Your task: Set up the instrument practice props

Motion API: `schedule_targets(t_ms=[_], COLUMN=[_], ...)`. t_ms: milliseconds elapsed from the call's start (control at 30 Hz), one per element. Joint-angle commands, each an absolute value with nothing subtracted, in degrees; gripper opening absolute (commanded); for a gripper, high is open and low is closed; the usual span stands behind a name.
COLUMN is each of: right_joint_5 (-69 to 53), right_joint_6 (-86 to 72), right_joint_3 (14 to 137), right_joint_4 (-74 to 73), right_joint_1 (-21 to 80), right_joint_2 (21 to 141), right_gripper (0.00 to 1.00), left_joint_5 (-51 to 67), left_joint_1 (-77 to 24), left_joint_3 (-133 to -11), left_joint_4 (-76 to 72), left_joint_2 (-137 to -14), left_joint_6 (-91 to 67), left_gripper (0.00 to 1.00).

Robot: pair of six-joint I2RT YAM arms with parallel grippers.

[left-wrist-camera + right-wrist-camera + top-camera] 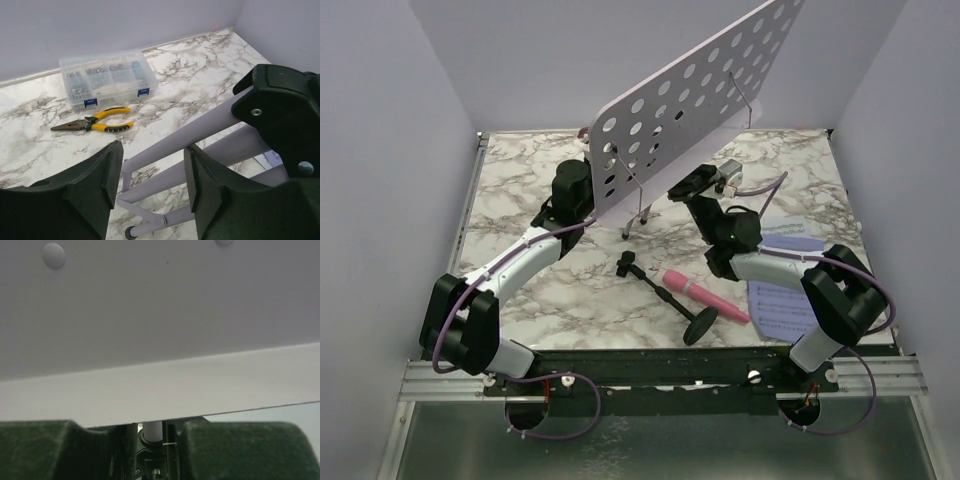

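Observation:
Next, I tip the music stand upright and grip one leg (pixel 212 121) below the black part, as it leans with its legs slanting through my open left gripper.
The lilac perforated music-stand plate (pixel 690 90) stands tilted at the back, held up on its tripod (pixel 640 215). In the left wrist view my left gripper (pixel 152 185) is open, and the lilac tripod legs (pixel 200 130) run between its fingers with a gap on the left side. My right gripper (pixel 698 185) reaches under the plate (pixel 150 315) and is shut on the stand's pale post (pixel 151 430). The pink toy microphone (pixel 705 298) lies on its side beside its black round-base stand (pixel 700 327). Two printed sheet-music pages (pixel 790 240) (pixel 780 308) lie flat beside the right arm.
A clear compartment box (pixel 107 77) sits by the back wall with yellow-handled pliers (pixel 95 122) in front of it. A black part (pixel 285 115) with screws looms close at the right of the left wrist view. Walls enclose the marble table (pixel 520 200) on three sides.

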State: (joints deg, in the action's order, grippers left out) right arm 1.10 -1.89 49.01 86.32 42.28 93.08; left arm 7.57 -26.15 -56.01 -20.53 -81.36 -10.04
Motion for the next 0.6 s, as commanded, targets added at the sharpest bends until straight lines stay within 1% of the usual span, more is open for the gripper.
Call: schedule_targets(t_ms=[0, 133, 233, 300, 400, 467, 500, 533, 567], right_joint_5=[1.2, 0.4, 0.4, -0.7, -2.6, -3.8, -4.3, -4.9, -5.3], right_joint_6=[-4.2, -5.7, -6.5, -7.0, -8.3, -8.5, -8.5, -8.5, -8.7], right_joint_3=[50.8, 52.9, 53.9, 54.1, 55.2, 56.0, 56.3, 56.5, 57.0], right_joint_4=[93.9, 88.8, 86.4, 85.9, 83.3, 81.7, 81.2, 80.6, 79.7], right_joint_1=[43.2, 43.0, 43.0, 42.9, 42.2, 42.0, 41.8, 41.6, 41.3], right_joint_2=[93.5, 93.5, 94.0, 94.1, 94.4, 94.5, 94.6, 94.6, 94.7], right_gripper=[0.00, 0.00, 0.00, 0.00, 0.00, 0.00, 0.00, 0.00, 0.00], left_joint_5=[9.8, 13.0, 13.8, 16.0, 19.9, 21.6, 22.4, 22.6, 22.4], left_joint_1=[-24.6, -24.3, -24.0, -23.6, -22.7, -22.3, -22.3, -22.2, -22.2], left_joint_3=[-57.0, -55.7, -55.2, -55.1, -55.0, -54.8, -54.7, -54.5, -54.4], left_joint_4=[-24.0, -26.6, -27.4, -27.9, -29.1, -30.2, -30.4, -30.5, -30.6], left_joint_2=[-84.5, -84.9, -85.3, -85.6, -85.9, -85.9, -85.8, -85.7, -85.5], left_joint_6=[-8.9, -6.9, -6.6, -7.4, -8.9, -9.6, -9.6, -9.2, -8.9], left_gripper=[0.60, 0.67, 0.69, 0.69, 0.64, 0.56, 0.50, 0.41, 0.26])
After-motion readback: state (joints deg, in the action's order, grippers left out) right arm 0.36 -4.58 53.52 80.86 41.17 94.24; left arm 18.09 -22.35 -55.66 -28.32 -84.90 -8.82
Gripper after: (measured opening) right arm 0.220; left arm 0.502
